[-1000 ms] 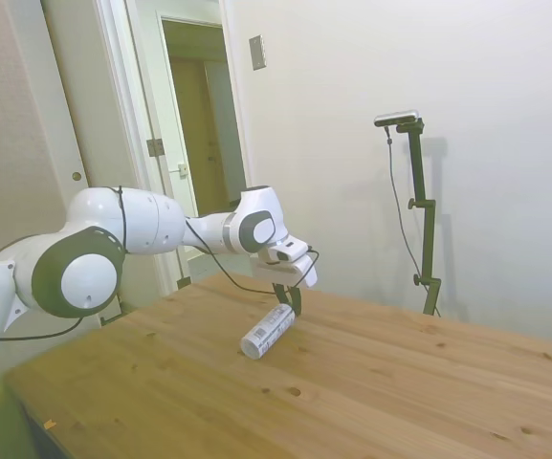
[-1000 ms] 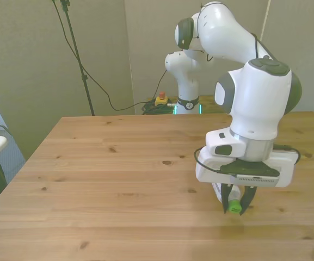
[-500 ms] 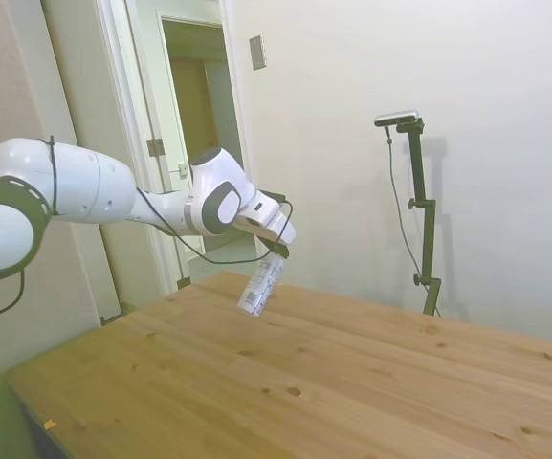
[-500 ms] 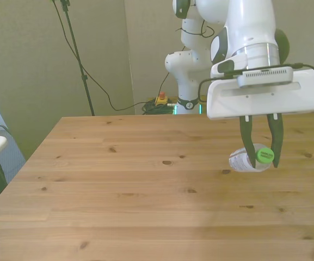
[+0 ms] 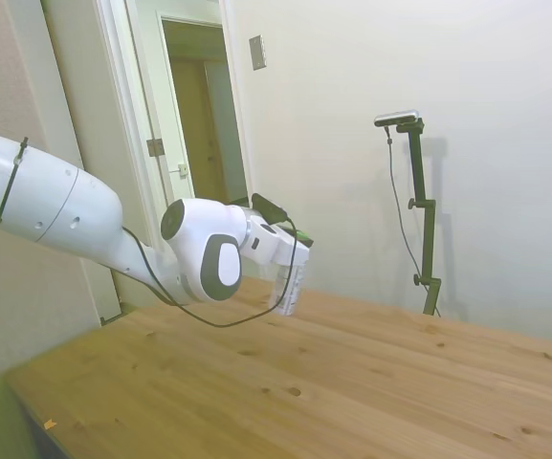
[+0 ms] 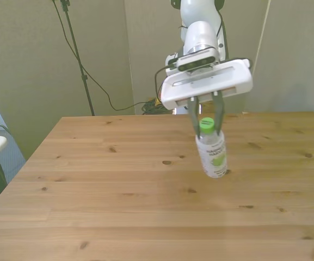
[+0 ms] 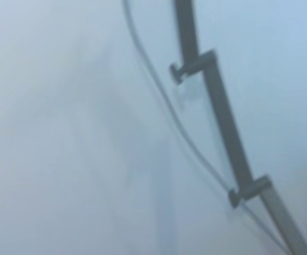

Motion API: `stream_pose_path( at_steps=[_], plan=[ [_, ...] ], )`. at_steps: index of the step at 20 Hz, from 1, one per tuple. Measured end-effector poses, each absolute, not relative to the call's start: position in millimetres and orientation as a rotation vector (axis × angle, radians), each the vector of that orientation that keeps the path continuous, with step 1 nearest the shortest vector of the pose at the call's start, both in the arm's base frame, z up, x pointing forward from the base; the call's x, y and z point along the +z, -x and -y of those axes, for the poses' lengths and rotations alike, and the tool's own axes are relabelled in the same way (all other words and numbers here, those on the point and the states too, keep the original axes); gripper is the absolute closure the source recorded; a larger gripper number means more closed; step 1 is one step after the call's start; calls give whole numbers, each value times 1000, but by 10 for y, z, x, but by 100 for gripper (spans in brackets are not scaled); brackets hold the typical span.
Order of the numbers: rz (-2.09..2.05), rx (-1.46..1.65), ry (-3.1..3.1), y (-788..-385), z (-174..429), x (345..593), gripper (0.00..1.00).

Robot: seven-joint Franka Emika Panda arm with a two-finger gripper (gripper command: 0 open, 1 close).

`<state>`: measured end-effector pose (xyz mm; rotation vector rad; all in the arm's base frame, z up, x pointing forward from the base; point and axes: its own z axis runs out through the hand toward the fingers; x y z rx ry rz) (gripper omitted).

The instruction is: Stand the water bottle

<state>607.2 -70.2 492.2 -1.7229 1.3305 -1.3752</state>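
My gripper should release the water bottle on the wood [image 5: 321,341] between the dark knot and the far edge of the table.
The water bottle [image 6: 212,153], clear plastic with a green cap and a pale label, hangs nearly upright in the air, cap up, its base just above the wooden table [image 6: 118,185]. My gripper [image 6: 206,123] is shut on the bottle at its cap and neck, one dark finger on each side. From the side, the water bottle [image 5: 292,286] hangs below my gripper [image 5: 287,272], tilted slightly, above the table's far part. The wrist view shows only a blurred wall and the rig's stand; the bottle is out of that view.
The table [image 5: 371,382] stretches wide around the bottle. A doorway [image 5: 199,115] opens behind the arm in the side view. Cables and a yellow button box [image 6: 160,100] lie behind the table's far edge in the front view.
The gripper lifted the bottle off the table, where it lay on its side, and swung it from a tilted pose to nearly upright, cap up, moving toward the table's far part.
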Motion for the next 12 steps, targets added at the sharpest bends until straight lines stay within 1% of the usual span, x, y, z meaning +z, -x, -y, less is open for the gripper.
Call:
stream_pose_path(
  at_steps=[1,3,6,9,12],
  plan=[
    [-1344,-1390,1700,-6147,459,4785,100],
    [-1361,-1417,1688,-6104,404,4751,100],
    [-1340,-1490,1639,-6066,185,4599,100],
    [-1329,-1610,1560,-6055,204,4454,100],
    [-1329,-1685,1532,-6131,287,4363,100]
  ],
)
